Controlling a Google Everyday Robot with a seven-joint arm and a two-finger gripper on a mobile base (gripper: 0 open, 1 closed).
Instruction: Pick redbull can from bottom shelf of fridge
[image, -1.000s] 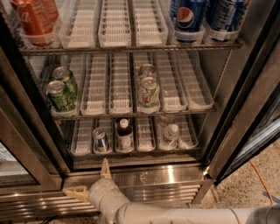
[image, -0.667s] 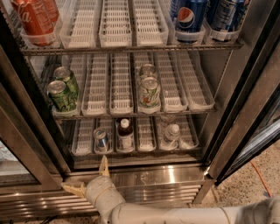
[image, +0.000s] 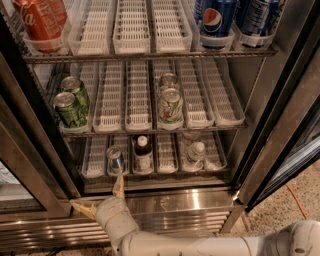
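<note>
The redbull can beside the brown bottle is next, and my gripper needs to go to it and close around the can's body (image: 116, 162), below its silver top.
The fridge (image: 165, 200) stands open with its steel sill in front. On the bottom shelf (image: 155, 172) the redbull can (image: 115, 159) stands in the second lane tray from the left, its silver top showing. My gripper (image: 97, 196) is low in front of the sill, just below and left of the can, apart from it. Its two tan fingers (image: 118, 187) are spread wide, one pointing up at the can, the other out to the left. It holds nothing.
A brown bottle with a white cap (image: 143, 152) stands right of the can. Clear water bottles (image: 196, 152) stand further right. Green cans (image: 70, 106) and pale cans (image: 170, 102) sit on the middle rack. Coke (image: 37, 22) and Pepsi cans (image: 217, 17) sit on top. The open door frame (image: 280, 120) is at right.
My gripper has crept slightly up and toward the bottom shelf; the arm has shifted a little left. The cans and bottles have not moved.
</note>
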